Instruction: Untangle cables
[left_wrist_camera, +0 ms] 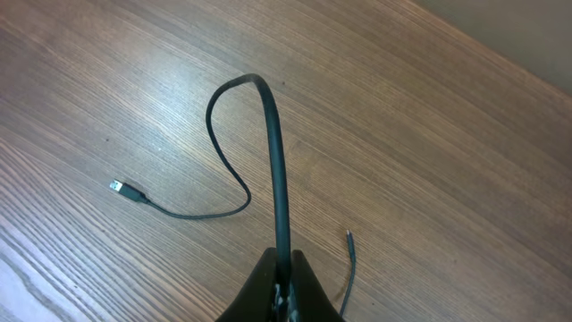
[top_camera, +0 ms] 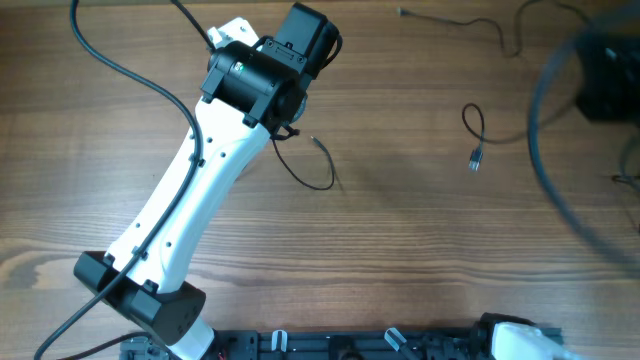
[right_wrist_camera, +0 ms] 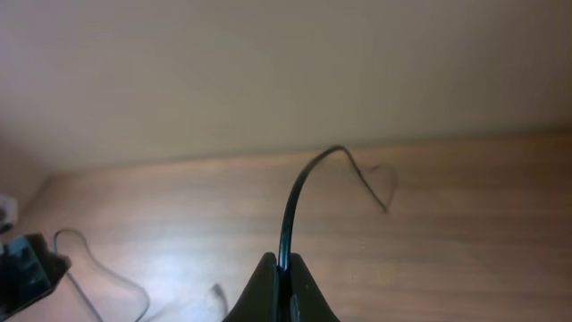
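Next, my right gripper releases the black cable on the bare table (top_camera: 430,121) farther out than the plug, well to the right of my left gripper.
My left gripper (left_wrist_camera: 284,261) is shut on a thin black cable (left_wrist_camera: 275,143). That cable arches up, loops back down across the table and ends in a small plug (left_wrist_camera: 118,187). Another thin cable end (left_wrist_camera: 349,238) lies just right of the fingers. In the overhead view, a loop of cable (top_camera: 322,183) trails from under my left wrist (top_camera: 255,80). My right gripper (right_wrist_camera: 284,262) is shut on another black cable (right_wrist_camera: 295,201), which curves up and then right. A separate cable with a plug (top_camera: 475,160) lies at the right.
The right arm is a dark blur (top_camera: 605,70) at the top right of the overhead view, with a thick blurred arm wire (top_camera: 540,130). One end of the cable in my right gripper lies near the far edge. A dark object (right_wrist_camera: 27,273) and a thin cord (right_wrist_camera: 98,264) sit at the left.
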You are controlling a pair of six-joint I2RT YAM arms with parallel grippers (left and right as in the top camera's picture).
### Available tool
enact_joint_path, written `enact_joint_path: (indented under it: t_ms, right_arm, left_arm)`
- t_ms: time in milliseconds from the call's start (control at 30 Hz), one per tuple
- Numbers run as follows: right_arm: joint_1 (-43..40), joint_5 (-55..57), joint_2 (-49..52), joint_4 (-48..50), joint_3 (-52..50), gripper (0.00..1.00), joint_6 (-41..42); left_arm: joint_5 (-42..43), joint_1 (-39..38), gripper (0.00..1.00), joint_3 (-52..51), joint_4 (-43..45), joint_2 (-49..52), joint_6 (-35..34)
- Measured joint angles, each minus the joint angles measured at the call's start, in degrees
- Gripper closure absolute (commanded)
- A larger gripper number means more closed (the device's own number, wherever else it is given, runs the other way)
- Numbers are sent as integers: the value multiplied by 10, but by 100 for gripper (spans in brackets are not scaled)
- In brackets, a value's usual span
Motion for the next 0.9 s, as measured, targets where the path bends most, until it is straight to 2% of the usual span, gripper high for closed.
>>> enact_joint_path:
  t_ms: [133, 300, 467, 633, 767, 900]
  right_arm:
    - [0, 170, -71, -14, 4, 95, 16]
    - [0, 211, -72, -96, 5, 96, 40]
    - [0, 106, -33, -182, 4, 96, 45]
    - [10, -71, 27, -184, -17, 96, 25]
    - [24, -140, 108, -121, -23, 96, 9]
    - [24, -151, 188, -29, -27, 96, -5]
  left_arm:
    - [0, 0, 96, 0, 0, 0, 0]
    - [0, 0, 96, 0, -1, 0, 0]
    - [0, 0, 96, 0, -2, 0, 0]
    - [0, 0, 96, 0, -3, 0, 0]
    - [0, 0, 96, 0, -2, 0, 0]
    - [0, 0, 96, 0, -3, 0, 0]
